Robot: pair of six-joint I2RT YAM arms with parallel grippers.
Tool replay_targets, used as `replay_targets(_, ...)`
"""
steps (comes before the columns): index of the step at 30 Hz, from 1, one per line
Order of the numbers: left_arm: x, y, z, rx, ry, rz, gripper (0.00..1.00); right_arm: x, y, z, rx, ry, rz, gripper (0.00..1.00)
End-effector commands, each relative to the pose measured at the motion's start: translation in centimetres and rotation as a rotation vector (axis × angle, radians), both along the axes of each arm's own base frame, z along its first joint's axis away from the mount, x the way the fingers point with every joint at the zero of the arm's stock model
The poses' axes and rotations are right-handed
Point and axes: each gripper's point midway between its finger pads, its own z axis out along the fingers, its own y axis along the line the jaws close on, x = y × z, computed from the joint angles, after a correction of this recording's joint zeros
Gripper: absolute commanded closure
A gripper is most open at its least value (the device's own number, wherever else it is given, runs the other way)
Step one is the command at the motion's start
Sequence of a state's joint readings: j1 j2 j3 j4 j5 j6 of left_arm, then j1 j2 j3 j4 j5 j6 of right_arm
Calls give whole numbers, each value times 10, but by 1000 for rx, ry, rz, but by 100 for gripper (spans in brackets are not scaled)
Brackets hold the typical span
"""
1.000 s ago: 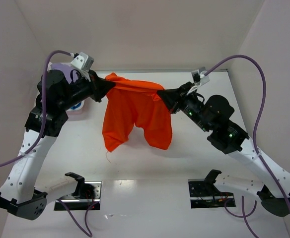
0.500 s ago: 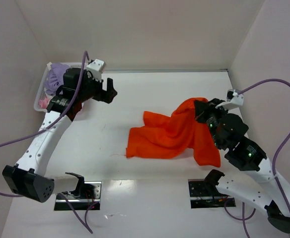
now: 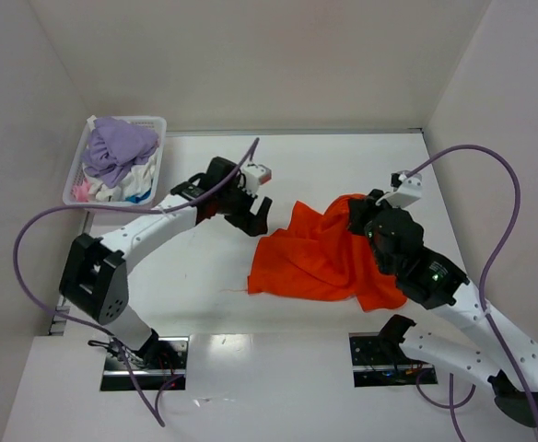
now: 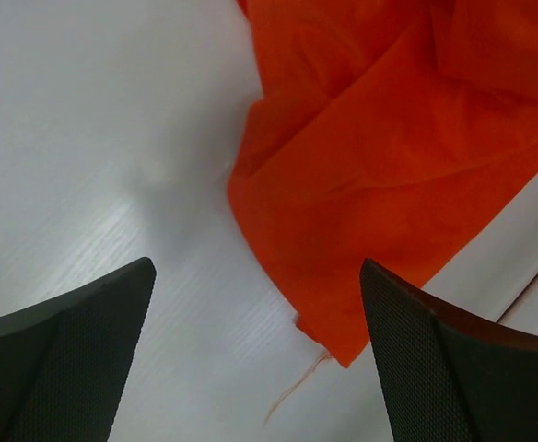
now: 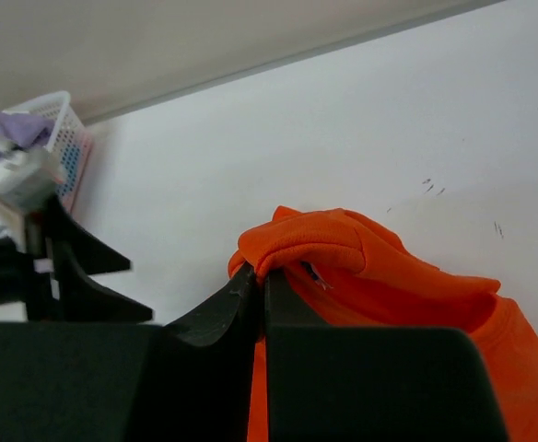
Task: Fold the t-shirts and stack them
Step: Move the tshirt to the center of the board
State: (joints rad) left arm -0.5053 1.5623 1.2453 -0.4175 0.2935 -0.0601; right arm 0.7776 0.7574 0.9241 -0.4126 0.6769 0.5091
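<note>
The orange t-shirt lies crumpled, with only its raised fold in the robot's right gripper, so next the left gripper pinches the opposite edge [image 3: 274,240] and pulls the t-shirt tight.
A vivid orange t-shirt [image 3: 320,261] lies crumpled on the white table, right of centre. My right gripper [image 3: 357,211] is shut on a raised fold at the shirt's far right part; in the right wrist view the jaws [image 5: 262,273] pinch orange cloth [image 5: 343,249] between them. My left gripper [image 3: 253,219] stands open just off the shirt's far left edge, holding nothing. The left wrist view shows its wide-apart fingers [image 4: 435,359] over a shirt corner [image 4: 361,184] with a loose thread [image 4: 297,391] trailing on the table.
A white lattice basket [image 3: 74,180] at the back left holds a purple garment [image 3: 117,147] and other clothes; it also shows in the right wrist view [image 5: 64,138]. Walls close in the table at the back and both sides.
The shirt, first held stretched in the air between both grippers, now lies on the table. My left gripper let go, opened and swung back toward the shirt's left edge. The right kept its grip.
</note>
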Motion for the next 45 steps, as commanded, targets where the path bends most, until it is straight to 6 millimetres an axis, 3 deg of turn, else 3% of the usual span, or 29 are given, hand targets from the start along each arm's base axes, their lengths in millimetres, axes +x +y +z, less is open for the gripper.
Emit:
replay_targets(1, 8, -23, -1, -36, -17, -9, 2, -2, -18, 26, 79, -79, -78, 94)
replay_targets(7, 12, -41, -41, 10, 62, 11, 8, -7, -25, 30, 95, -87, -90, 92)
replay_targets(13, -2, -59, -80, 46, 146, -27, 9, -7, -27, 30, 94, -88, -99, 92)
replay_targets(19, -2, -67, -91, 44, 165, -35, 18, -7, -27, 30, 94, -88, -99, 92)
replay_targets(25, -2, -65, -100, 61, 177, -29, 41, -7, -25, 30, 95, -87, -90, 92)
replay_targets(27, -2, -62, -105, 79, 186, -20, 40, -7, -25, 30, 95, -87, -90, 92)
replay_targets(28, -1, -60, -110, 96, 185, -8, 30, -7, -25, 30, 95, -87, -90, 92)
replay_targets(32, 6, -55, -106, 111, 157, 28, 12, -10, -28, 34, 108, -100, -90, 91)
replay_targets(36, 7, -56, -103, 97, 138, 28, 8, -10, -26, 36, 116, -105, -81, 91)
replay_targets(40, 1, -62, -118, 92, 201, 5, 23, -10, -26, 36, 107, -105, -79, 91)
replay_targets(45, -2, -64, -118, 81, 210, -7, 57, -12, -28, 38, 115, -113, -79, 91)
